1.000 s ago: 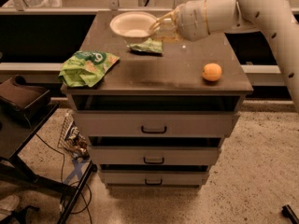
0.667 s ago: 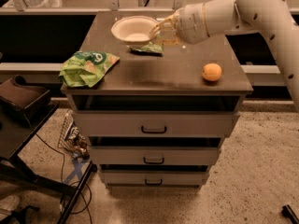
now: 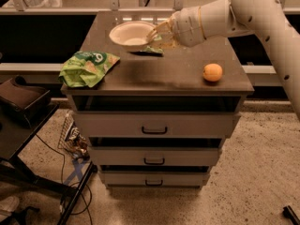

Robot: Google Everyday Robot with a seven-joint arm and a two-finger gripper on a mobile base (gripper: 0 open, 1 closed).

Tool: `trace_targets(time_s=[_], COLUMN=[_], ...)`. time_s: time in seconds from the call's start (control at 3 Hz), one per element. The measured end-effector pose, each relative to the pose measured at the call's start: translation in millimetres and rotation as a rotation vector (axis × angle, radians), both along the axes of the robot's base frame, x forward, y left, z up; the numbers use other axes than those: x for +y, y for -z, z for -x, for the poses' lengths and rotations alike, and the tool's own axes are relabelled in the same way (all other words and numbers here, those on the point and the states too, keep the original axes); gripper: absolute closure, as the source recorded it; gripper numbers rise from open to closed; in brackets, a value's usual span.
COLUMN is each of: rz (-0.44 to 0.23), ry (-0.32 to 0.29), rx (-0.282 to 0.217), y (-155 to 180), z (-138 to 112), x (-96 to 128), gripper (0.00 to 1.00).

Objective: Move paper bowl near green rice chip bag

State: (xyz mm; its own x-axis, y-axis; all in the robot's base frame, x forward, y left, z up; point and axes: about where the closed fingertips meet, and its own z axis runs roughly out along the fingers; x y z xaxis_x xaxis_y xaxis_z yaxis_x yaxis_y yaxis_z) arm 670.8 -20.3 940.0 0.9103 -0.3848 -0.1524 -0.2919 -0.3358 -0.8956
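Next, I release the paper bowl near the cabinet's front edge (image 3: pixel 123 68), beside the green rice chip bag.
The paper bowl (image 3: pixel 130 34) is off-white and round, at the back middle of the cabinet top (image 3: pixel 159 74). My gripper (image 3: pixel 157 33) is shut on the bowl's right rim and holds it slightly above the surface. The green rice chip bag (image 3: pixel 87 67) lies at the front left corner of the top, a clear gap to the front left of the bowl. The white arm (image 3: pixel 243 13) reaches in from the upper right.
A smaller light green snack bag (image 3: pixel 149 51) lies just under the gripper. An orange fruit (image 3: pixel 213 72) sits at the front right. The cabinet has drawers (image 3: pixel 154 129) below. A dark chair (image 3: pixel 21 100) and cables stand at the left.
The gripper has carried the bowl a little forward and to the left, towards the green rice chip bag. The bags and the orange have not moved.
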Motion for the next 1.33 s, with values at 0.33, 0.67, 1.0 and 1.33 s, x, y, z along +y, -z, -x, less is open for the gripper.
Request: trace_targets(time_s=[0.33,0.67,1.0,1.33], rz=[0.03,0.08,0.074,0.075], ry=[-0.013,-0.066,-0.107,-0.112], rx=[0.01,0.02,0.009,0.009], y=[21,78,94,95], z=[10,31,48,49], x=[11,21,24,26], gripper=[1.0,1.0,1.0,0.82])
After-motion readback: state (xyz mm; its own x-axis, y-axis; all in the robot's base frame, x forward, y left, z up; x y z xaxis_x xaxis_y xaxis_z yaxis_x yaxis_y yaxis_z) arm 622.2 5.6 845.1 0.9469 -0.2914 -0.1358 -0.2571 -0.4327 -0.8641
